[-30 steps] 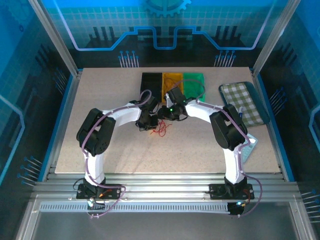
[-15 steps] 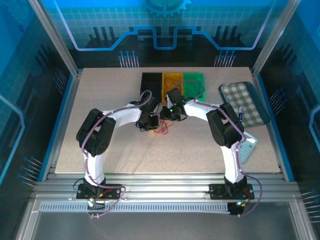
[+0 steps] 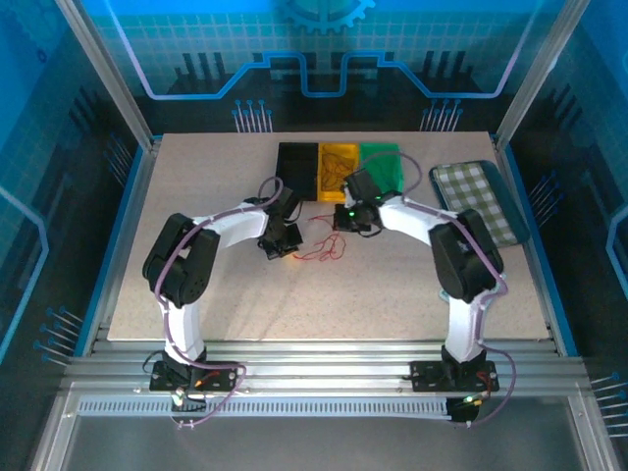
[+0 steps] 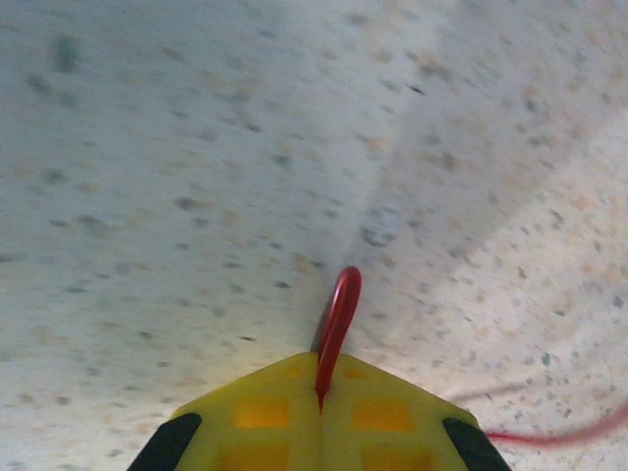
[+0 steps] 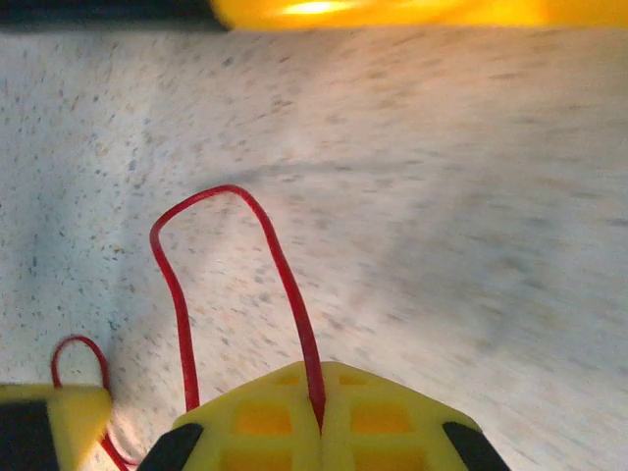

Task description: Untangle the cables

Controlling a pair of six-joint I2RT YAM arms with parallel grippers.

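My right gripper has the red cable. It will let go of the cable inside the black section of the tray [image 3: 295, 171], beside the orange section.
Two thin red cables lie on the tabletop between the two grippers, in loose curls. My left gripper [image 3: 276, 245] is shut on one of them; in the left wrist view a short red loop [image 4: 337, 314] sticks out from between the closed yellow fingers [image 4: 265, 417]. My right gripper [image 3: 351, 222] is shut on a second red cable; in the right wrist view this cable [image 5: 235, 265] arches out from the closed yellow fingers [image 5: 392, 422] and curves back down. Purple cables are visible along both arms.
A tray with black, orange and green sections [image 3: 339, 169] lies just behind the grippers; its orange edge [image 5: 383, 12] shows in the right wrist view. A checkered pouch [image 3: 478, 201] sits at the right. The speckled tabletop [image 3: 294, 304] stretches in front.
The two grippers have moved apart: the left one leftward, the right one back and to the right toward the tray. The two red cables are being drawn apart between them.
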